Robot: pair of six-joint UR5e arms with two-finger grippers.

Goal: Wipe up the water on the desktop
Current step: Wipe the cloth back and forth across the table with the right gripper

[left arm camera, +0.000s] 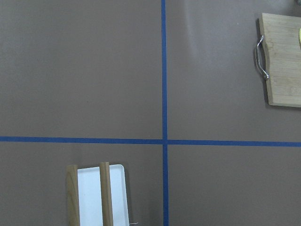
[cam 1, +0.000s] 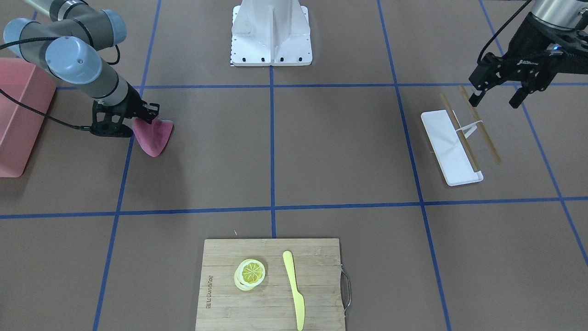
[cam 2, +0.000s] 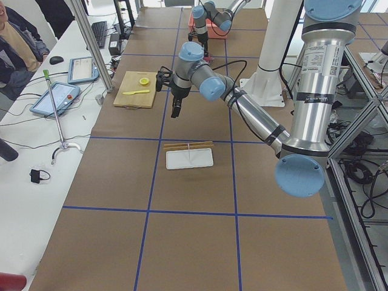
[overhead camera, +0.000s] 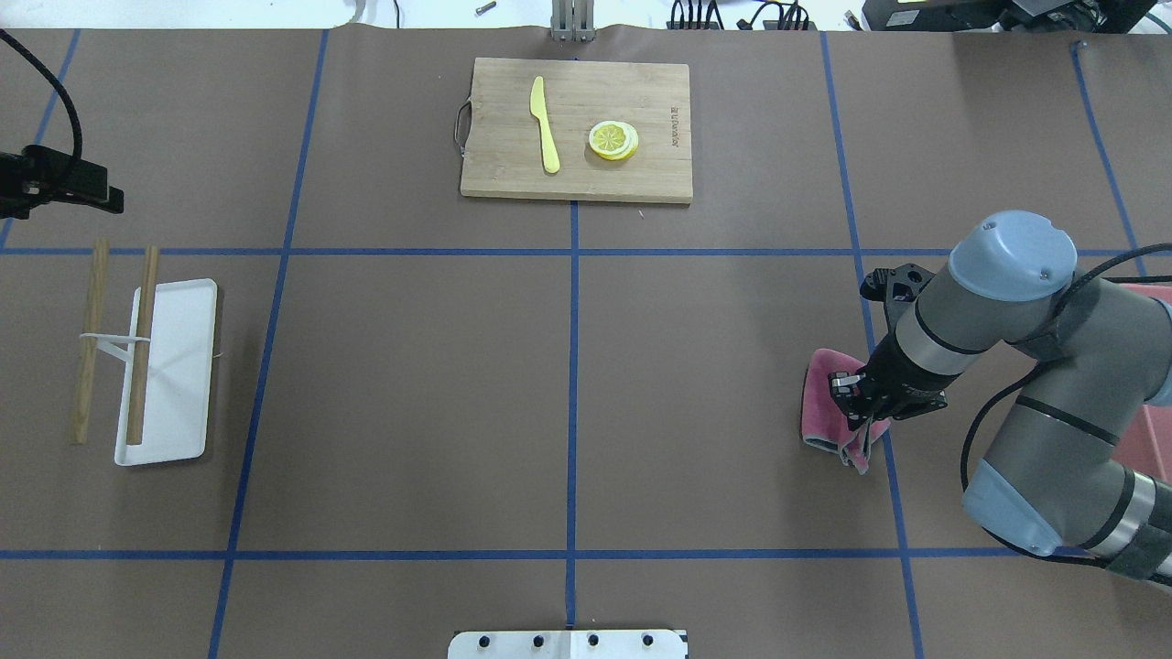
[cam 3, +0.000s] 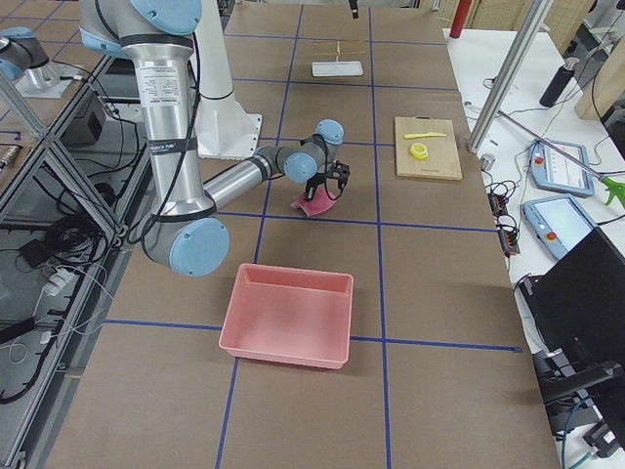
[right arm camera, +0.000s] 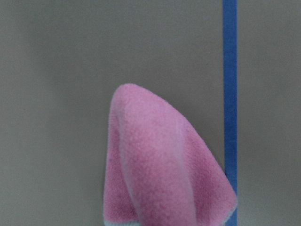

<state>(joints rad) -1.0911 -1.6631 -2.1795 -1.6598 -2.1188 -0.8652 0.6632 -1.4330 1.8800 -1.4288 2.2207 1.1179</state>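
The robot's right gripper needs to release the pink cloth well above the bottom of the pink bin (cam 1: pixel 3 122), so that it drops in.
The brown desktop (cam 1: pixel 344 147) with blue tape lines also shows from overhead (overhead camera: pixel 412 384). I see no water on it. My right gripper (cam 1: pixel 144 117) is shut on a pink cloth (cam 1: pixel 154 135) beside a blue tape line. The cloth hangs from the fingers down to the desktop, seen from overhead (overhead camera: pixel 824 403) and in the right wrist view (right arm camera: pixel 160 169). My left gripper (cam 1: pixel 498 99) is open and empty, held above the desktop just behind the white tray (cam 1: pixel 448 147).
Two wooden sticks (cam 1: pixel 480 124) run lengthwise above the white tray, held up on a white stand. A bamboo cutting board (overhead camera: pixel 577 128) holds lemon slices (overhead camera: pixel 613 140) and a yellow knife (overhead camera: pixel 545 124). A pink bin (cam 1: pixel 18 119) stands beside the right arm.
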